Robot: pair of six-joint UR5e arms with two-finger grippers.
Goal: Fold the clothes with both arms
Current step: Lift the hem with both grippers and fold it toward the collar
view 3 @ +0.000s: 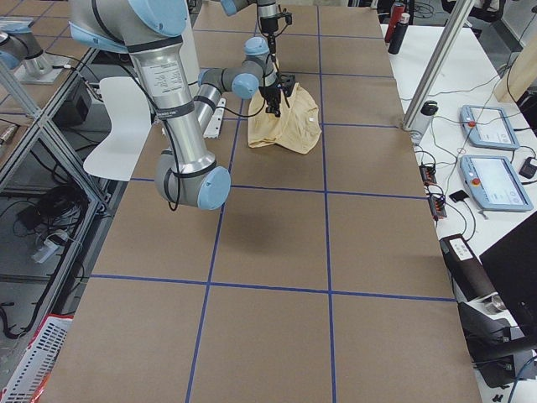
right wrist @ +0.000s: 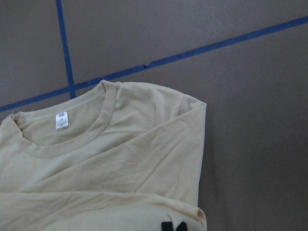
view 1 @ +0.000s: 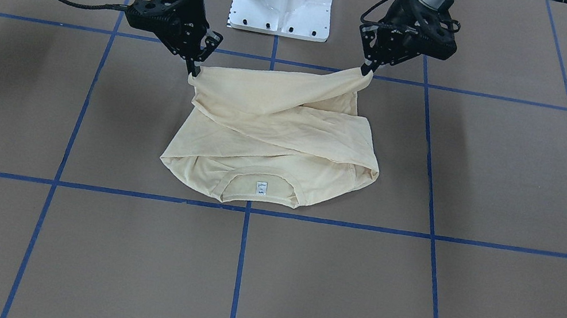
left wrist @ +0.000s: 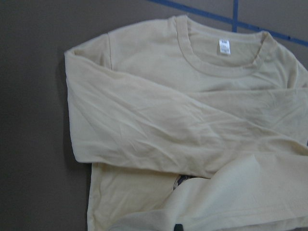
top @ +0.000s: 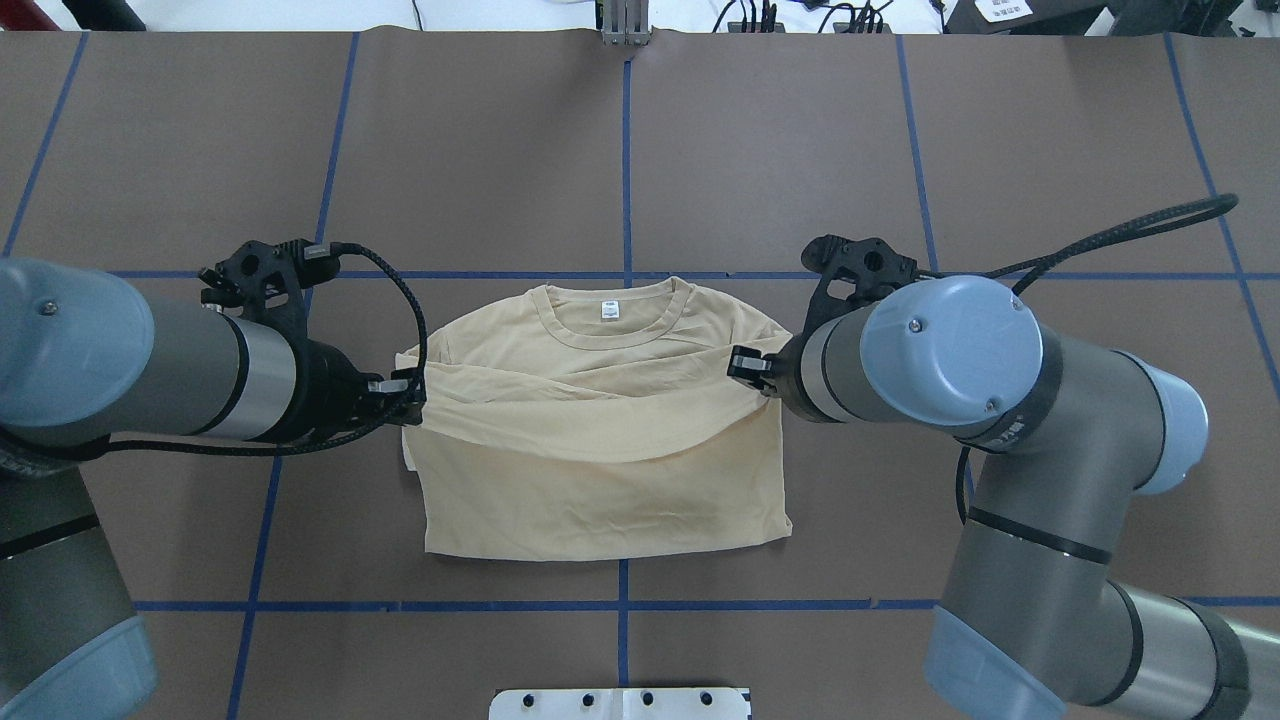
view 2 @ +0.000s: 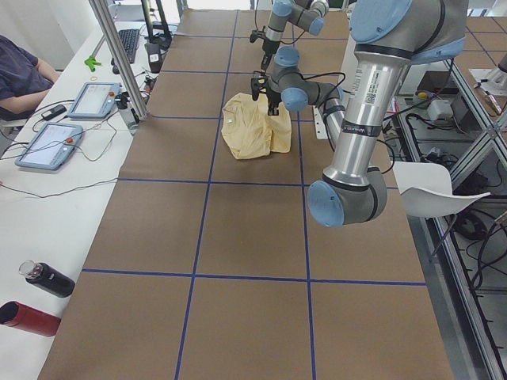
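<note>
Next, I let the shirt's lifted corner go from my left gripper on top of the folded sleeve at the shirt's shoulder point(view 1: 365, 166) point(left wrist: 99, 63).
The cream long-sleeved T-shirt point(view 1: 275, 140) lies on the brown table with its sleeves folded across it. Its collar and white neck label point(view 1: 261, 187) are on the side away from the robot. My left gripper point(view 1: 367, 72) is shut on one lifted corner of the shirt's near edge. My right gripper point(view 1: 194, 73) is shut on the other corner. The fabric hangs as a band between them, above the shirt's body. In the overhead view the left gripper point(top: 412, 400) and right gripper point(top: 745, 365) flank the shirt point(top: 600, 500). A sliver of navy print point(left wrist: 180, 181) shows under the fold.
The white pedestal base point(view 1: 282, 1) stands behind the shirt on the robot's side. Blue tape lines point(view 1: 248, 211) grid the table. In the exterior left view, a side table holds tablets point(view 2: 47, 146) and bottles point(view 2: 47, 279) beside a seated operator point(view 2: 20, 75).
</note>
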